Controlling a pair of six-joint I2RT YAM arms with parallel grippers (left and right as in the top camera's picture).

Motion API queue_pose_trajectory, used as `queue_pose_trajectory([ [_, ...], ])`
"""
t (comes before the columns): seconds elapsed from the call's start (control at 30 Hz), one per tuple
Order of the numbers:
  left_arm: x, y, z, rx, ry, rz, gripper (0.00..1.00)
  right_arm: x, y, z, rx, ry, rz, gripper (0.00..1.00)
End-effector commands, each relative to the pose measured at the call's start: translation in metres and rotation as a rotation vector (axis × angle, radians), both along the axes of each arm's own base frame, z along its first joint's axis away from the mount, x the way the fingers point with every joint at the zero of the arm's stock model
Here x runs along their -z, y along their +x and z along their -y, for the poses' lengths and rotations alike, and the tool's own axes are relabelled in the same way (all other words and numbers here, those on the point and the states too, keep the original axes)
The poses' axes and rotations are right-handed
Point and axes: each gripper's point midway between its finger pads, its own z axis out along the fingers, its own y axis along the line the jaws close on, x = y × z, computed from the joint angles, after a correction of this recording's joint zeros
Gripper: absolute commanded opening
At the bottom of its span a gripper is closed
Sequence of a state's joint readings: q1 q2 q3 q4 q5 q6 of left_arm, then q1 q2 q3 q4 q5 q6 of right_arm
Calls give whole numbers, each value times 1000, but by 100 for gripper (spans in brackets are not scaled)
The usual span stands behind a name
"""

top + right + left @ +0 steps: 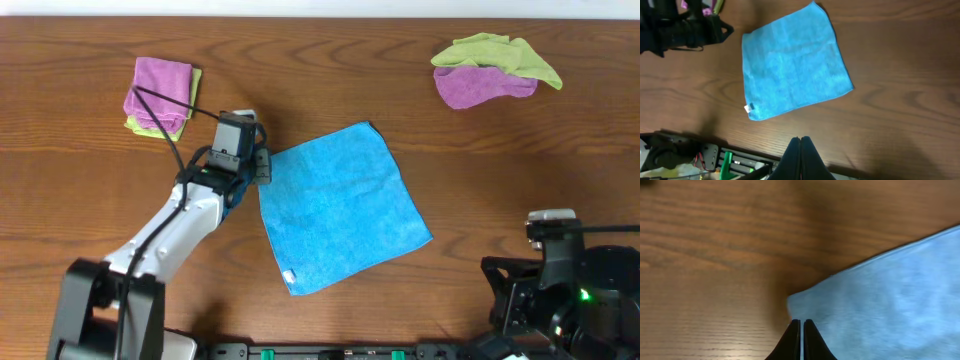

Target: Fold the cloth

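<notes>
Next, I should press my shut left gripper onto the sky-blue cloth's far left corner and slide it outward, because the cloth lies askew on the table (266, 129).
The sky-blue cloth (340, 205) lies flat and unfolded on the wooden table, turned like a diamond, with its white tag (289, 277) at the near corner. My left gripper (262, 165) sits at the cloth's left corner. In the left wrist view its fingertips (801, 321) are shut, just over the edge of the cloth (890, 295), which is not lifted. My right gripper (551, 218) rests at the front right, apart from the cloth. In the right wrist view its fingers (800, 138) are shut and empty, with the cloth (790, 65) ahead of them.
A folded purple cloth on a lime-green one (160, 95) lies at the back left, close behind my left arm. A crumpled lime-green and purple pile (490, 70) lies at the back right. The table's front edge with the arm mounts (730, 162) is below.
</notes>
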State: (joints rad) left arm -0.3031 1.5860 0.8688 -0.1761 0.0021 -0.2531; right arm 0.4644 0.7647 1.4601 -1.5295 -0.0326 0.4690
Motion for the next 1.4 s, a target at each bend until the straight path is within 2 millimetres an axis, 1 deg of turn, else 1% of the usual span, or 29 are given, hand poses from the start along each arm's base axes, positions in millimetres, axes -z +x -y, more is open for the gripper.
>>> queue_pose_trajectory([
  [0.0, 13, 1, -2, 10, 33, -30, 6, 3, 1, 1, -11, -20, -2, 2],
  [0.13, 23, -2, 2, 26, 15, -62, 6, 7, 1, 0, -10, -25, -11, 1],
  [0.27, 27, -3, 4, 21, 5, -75, 6, 14, 3, 0, -8, -36, -27, 2],
  [0.37, 30, -4, 10, 38, -27, -88, 6, 19, 5, -1, -8, -40, -35, 2],
  [0.47, 36, -5, 14, 39, -50, -105, 6, 18, 6, -2, -8, -36, -28, 2],
  [0.63, 52, -7, 20, 44, -78, -146, 5, 18, 6, -2, -8, -36, -28, 2],
  [0.8, 62, -5, 21, 34, -85, -155, 5, 18, 6, -2, -9, -36, -27, 2],
  [1.03, 69, 4, 22, 33, -80, -129, 5, 18, 7, -2, -8, -36, -27, 2],
  [1.13, 73, 10, 16, 20, -40, -123, 6, 18, 7, -1, -5, -40, -25, 2],
  [1.2, 76, 15, 17, 41, -20, -122, 6, 18, 8, 1, 4, -48, -21, 2],
  [1.3, 76, 25, 21, 66, -14, -119, 6, 17, 10, 2, 12, -54, -14, 2],
  [1.37, 74, 37, 25, 82, -7, -115, 5, 16, 11, 2, 12, -51, -7, 2],
])
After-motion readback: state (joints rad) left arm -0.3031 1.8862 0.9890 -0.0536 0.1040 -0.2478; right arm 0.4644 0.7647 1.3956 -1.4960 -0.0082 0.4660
